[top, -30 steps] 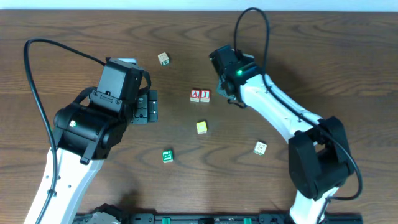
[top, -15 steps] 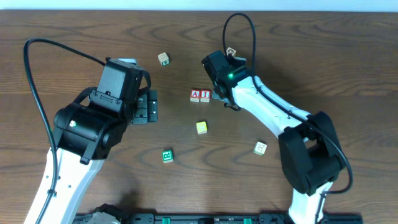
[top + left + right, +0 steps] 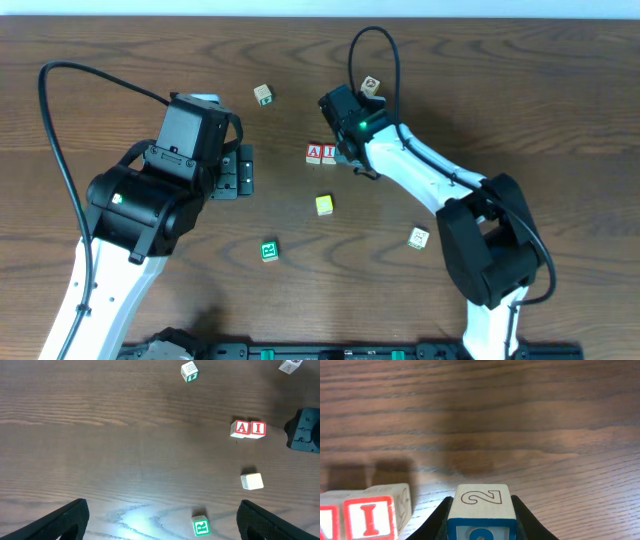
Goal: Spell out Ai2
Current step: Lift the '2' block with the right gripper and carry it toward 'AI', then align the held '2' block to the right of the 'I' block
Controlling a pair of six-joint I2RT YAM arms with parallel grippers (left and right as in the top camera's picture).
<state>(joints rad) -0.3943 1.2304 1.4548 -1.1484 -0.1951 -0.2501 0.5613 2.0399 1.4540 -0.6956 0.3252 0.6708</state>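
Next, my right gripper lets go of the 2 block on the table (image 3: 350, 157) (image 3: 451, 527) just beside the I block, opposite the A block.
Two red-faced blocks, A (image 3: 314, 154) and I (image 3: 330, 153), stand side by side on the table; they also show in the left wrist view, A (image 3: 242, 428) and I (image 3: 257, 428). My right gripper (image 3: 347, 150) is shut on a blue 2 block (image 3: 480, 511), held just right of the I block (image 3: 370, 517). My left gripper (image 3: 160, 525) is open and empty over bare table at the left.
A yellow block (image 3: 324, 205), a green R block (image 3: 269, 250), a white block (image 3: 418, 238), a tan block (image 3: 263, 94) and another block (image 3: 371, 85) lie scattered on the brown wooden table (image 3: 560, 120).
My right arm has moved left with the 2 block, closing on the right side of the I block. A block behind it at the back is now uncovered. The left arm has not moved.
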